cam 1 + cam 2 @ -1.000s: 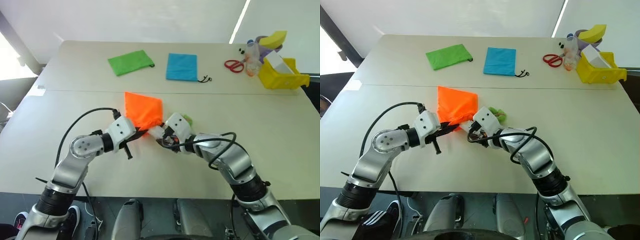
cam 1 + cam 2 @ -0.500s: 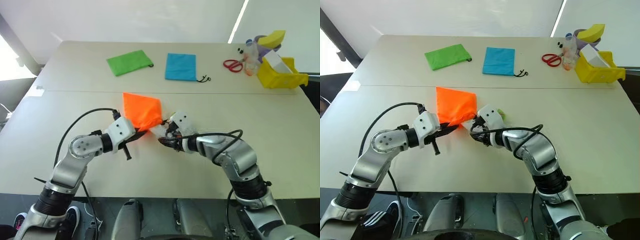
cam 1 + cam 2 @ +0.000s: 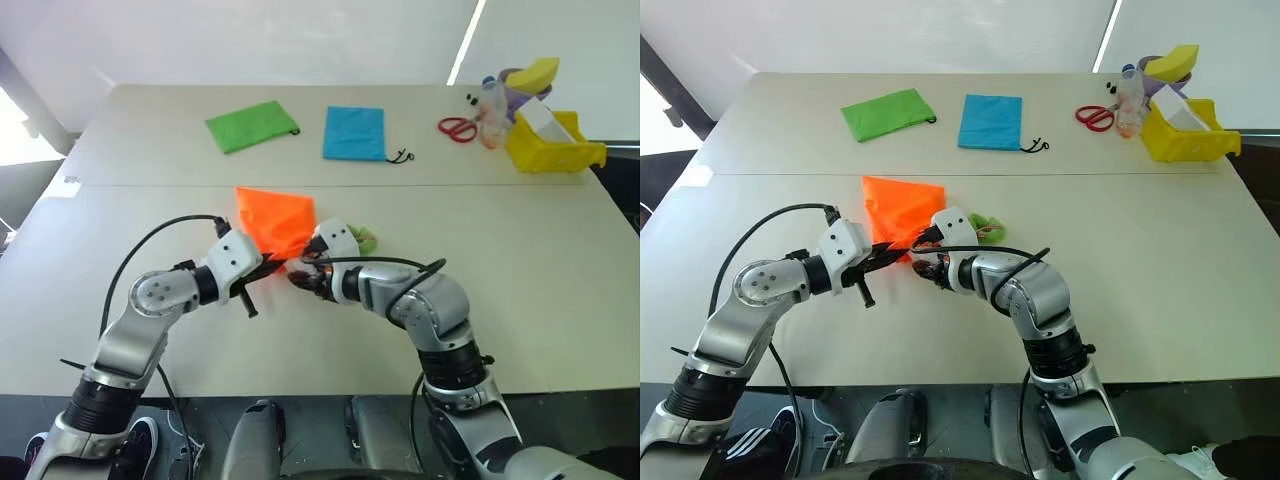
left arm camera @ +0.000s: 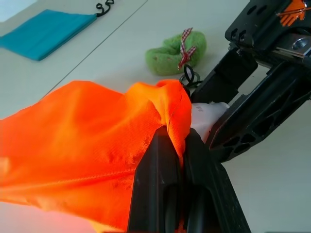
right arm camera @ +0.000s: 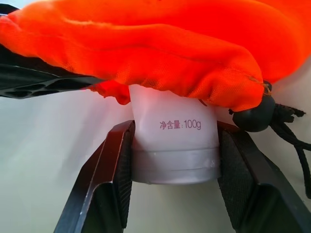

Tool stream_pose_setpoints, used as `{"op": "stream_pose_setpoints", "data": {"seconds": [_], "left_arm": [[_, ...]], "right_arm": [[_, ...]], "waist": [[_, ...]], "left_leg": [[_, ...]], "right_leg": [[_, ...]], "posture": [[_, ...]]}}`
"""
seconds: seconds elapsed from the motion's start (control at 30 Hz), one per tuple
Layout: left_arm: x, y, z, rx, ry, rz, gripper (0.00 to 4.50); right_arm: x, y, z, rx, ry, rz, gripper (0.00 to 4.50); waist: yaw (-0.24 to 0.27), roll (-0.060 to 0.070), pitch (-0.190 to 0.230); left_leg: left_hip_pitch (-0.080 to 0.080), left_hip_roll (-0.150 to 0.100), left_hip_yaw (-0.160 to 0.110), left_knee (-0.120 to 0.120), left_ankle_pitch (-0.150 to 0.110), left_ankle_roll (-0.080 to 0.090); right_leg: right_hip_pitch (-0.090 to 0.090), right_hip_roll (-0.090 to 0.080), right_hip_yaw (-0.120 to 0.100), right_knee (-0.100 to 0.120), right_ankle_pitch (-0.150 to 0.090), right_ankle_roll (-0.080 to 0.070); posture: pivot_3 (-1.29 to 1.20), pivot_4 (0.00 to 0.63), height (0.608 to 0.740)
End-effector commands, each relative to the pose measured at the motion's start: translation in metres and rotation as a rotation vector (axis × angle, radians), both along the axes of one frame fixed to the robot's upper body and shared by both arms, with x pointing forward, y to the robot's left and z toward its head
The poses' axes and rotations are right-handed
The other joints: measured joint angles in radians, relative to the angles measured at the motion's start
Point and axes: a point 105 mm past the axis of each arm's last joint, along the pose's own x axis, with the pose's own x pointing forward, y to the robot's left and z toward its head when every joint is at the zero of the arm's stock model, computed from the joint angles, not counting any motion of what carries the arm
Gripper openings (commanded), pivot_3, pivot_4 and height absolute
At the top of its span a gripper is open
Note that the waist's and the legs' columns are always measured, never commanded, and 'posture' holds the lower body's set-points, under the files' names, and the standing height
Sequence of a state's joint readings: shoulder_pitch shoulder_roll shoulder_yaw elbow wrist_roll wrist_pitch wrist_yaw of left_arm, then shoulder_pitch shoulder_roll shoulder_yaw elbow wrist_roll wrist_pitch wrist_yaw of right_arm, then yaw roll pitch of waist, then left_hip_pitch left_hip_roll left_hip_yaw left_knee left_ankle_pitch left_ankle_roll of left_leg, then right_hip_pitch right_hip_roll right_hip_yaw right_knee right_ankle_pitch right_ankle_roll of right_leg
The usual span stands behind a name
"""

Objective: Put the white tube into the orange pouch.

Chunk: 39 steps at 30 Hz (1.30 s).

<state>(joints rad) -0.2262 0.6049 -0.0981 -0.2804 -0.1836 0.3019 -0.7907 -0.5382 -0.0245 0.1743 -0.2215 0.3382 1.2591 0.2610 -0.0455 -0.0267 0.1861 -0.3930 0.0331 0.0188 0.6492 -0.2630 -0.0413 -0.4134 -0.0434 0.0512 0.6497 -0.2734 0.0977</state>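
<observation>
Next, I let the white tube go from my right gripper just inside the near opening of the orange pouch (image 3: 287, 260) (image 5: 170, 87).
The orange pouch (image 3: 272, 217) lies on the table's near half, its mouth lifted toward me. My left gripper (image 3: 268, 265) is shut on the fabric rim of that mouth (image 4: 171, 127). From the right, my right gripper (image 3: 303, 276) is shut on the white tube (image 5: 172, 145) near its round end. The tube's other end is hidden inside the pouch (image 5: 146, 48). One black finger (image 5: 114, 170) presses each side of the tube. The pouch's black cord has a black toggle; a separate soft green object lies just beyond my right wrist.
On the far half lie a green pouch (image 3: 250, 125) and a blue pouch (image 3: 354, 133). Red scissors (image 3: 457, 128), a clear bottle (image 3: 490, 100) and a yellow bin (image 3: 555, 150) crowd the far right corner.
My right gripper has moved left and rolled, pushing the tube into the pouch mouth. The left gripper has kept its hold in place. The head camera has shifted slightly.
</observation>
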Motion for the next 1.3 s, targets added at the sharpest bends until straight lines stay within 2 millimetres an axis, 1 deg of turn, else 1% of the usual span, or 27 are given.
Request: {"op": "stream_pose_setpoints", "data": {"seconds": [0.03,0.17,0.3,0.37,0.4,0.5,0.57,0.67,0.77,0.83,0.9,0.97,1.03,1.1,1.23,1.3], "left_arm": [[-0.008,0.000,0.007,-0.015,-0.015,-0.018,0.00],[-0.006,0.011,0.003,-0.038,0.015,0.021,0.00],[-0.004,0.023,0.005,-0.041,0.019,0.044,0.00],[-0.005,0.021,0.006,-0.060,0.023,0.035,0.00],[-0.006,0.017,0.007,-0.073,0.027,0.023,0.00],[-0.009,0.009,0.006,-0.090,0.032,0.005,0.00],[-0.009,0.008,0.005,-0.090,0.033,0.003,0.00],[-0.010,0.008,0.004,-0.086,0.042,0.000,0.00],[-0.012,0.005,0.004,-0.097,0.052,-0.006,0.00],[-0.012,0.004,0.004,-0.095,0.054,-0.013,0.00],[-0.013,0.003,0.004,-0.098,0.056,-0.017,0.00],[-0.014,0.003,0.005,-0.099,0.057,-0.017,0.00],[-0.014,0.003,0.005,-0.096,0.058,-0.017,0.00],[-0.013,0.005,0.005,-0.089,0.057,-0.012,0.00],[-0.013,0.004,0.005,-0.091,0.060,-0.014,0.00],[-0.014,0.002,0.004,-0.088,0.060,-0.021,0.00]], "right_arm": [[0.004,-0.001,0.015,0.092,0.009,-0.044,1.85],[0.002,0.003,0.014,0.074,0.007,-0.034,1.85],[0.000,-0.007,0.011,0.030,-0.004,-0.024,1.85],[0.001,-0.006,0.011,0.043,0.011,-0.029,1.85],[0.002,-0.003,0.012,0.053,0.016,-0.029,1.85],[-0.002,0.016,0.017,0.092,0.023,0.017,1.85],[-0.006,0.023,0.017,0.108,0.040,0.047,1.85],[0.000,0.028,0.015,0.132,0.063,0.028,1.85],[0.003,0.035,0.017,0.144,0.062,0.032,1.85],[0.007,0.037,0.015,0.124,0.052,0.024,1.85],[0.017,0.034,0.012,0.091,0.034,-0.032,1.85],[0.020,0.034,0.013,0.102,0.036,-0.049,1.85],[0.021,0.035,0.015,0.119,0.040,-0.054,1.85],[0.018,0.036,0.016,0.131,0.041,-0.030,1.85],[0.018,0.035,0.014,0.130,0.047,-0.029,1.85],[0.018,0.042,0.019,0.203,0.084,-0.038,1.85]], "waist": [[0.000,0.000,0.000],[0.000,0.000,0.000],[0.000,0.000,0.000],[0.000,0.000,0.000],[0.000,0.000,0.000],[-0.001,0.000,0.000],[-0.001,0.000,0.000],[-0.001,0.000,0.000],[-0.005,0.000,0.000],[-0.006,0.000,0.000],[-0.009,0.000,0.000],[-0.012,0.000,0.000],[-0.013,0.000,0.000],[-0.015,0.000,0.000],[-0.019,0.000,0.000],[-0.021,0.000,0.000]], "left_leg": [[0.000,0.000,0.000,0.000,0.000,0.000],[0.000,0.000,0.000,-0.001,0.000,0.000],[0.000,0.000,0.000,-0.001,0.000,0.000],[0.000,0.000,0.000,-0.001,0.000,0.000],[0.000,0.000,0.000,-0.001,0.000,0.000],[0.000,0.000,0.000,-0.001,0.000,0.000],[-0.001,0.000,0.000,-0.001,0.000,0.000],[-0.001,0.000,0.000,-0.001,0.000,0.000],[-0.001,0.000,0.001,-0.001,0.000,0.000],[-0.001,0.001,0.000,-0.001,0.000,0.000],[-0.001,0.001,0.000,-0.001,0.000,0.000],[-0.001,0.001,0.001,-0.001,0.000,0.000],[-0.001,0.001,0.000,-0.001,0.000,0.000],[-0.001,0.001,0.000,-0.001,0.000,0.000],[-0.001,0.001,0.000,-0.001,0.000,0.000],[-0.001,0.001,0.000,-0.001,0.000,0.000]], "right_leg": [[0.000,0.000,0.000,0.000,0.000,0.000],[-0.001,0.000,0.000,0.000,0.000,0.000],[-0.001,-0.001,0.000,0.000,0.000,0.000],[-0.001,-0.001,0.000,0.000,0.000,0.000],[-0.001,-0.001,0.000,0.000,0.000,0.000],[-0.001,-0.001,0.000,0.000,0.000,0.000],[-0.001,0.000,0.000,0.000,0.000,0.000],[-0.001,-0.001,0.000,0.000,0.000,0.000],[-0.002,-0.001,0.000,0.000,0.000,0.000],[-0.002,0.000,0.000,0.000,0.000,0.000],[-0.002,0.000,0.000,0.000,0.000,0.000],[-0.002,-0.001,0.000,0.000,0.000,0.000],[-0.002,-0.001,0.000,0.000,0.000,0.000],[-0.002,-0.001,0.000,0.000,0.000,0.000],[-0.002,-0.001,0.000,0.000,0.000,0.000],[-0.002,-0.001,0.000,0.000,0.000,0.000]], "posture": [[0.00,0.150,0.740],[0.00,0.150,0.740],[0.00,0.150,0.740],[0.00,0.150,0.740],[0.00,0.150,0.740],[0.00,0.150,0.740],[0.00,0.150,0.740],[0.00,0.150,0.740],[0.00,0.150,0.740],[0.00,0.150,0.740],[0.00,0.150,0.740],[0.00,0.150,0.740],[0.00,0.150,0.740],[0.00,0.150,0.740],[0.00,0.150,0.740],[0.00,0.150,0.740]]}}
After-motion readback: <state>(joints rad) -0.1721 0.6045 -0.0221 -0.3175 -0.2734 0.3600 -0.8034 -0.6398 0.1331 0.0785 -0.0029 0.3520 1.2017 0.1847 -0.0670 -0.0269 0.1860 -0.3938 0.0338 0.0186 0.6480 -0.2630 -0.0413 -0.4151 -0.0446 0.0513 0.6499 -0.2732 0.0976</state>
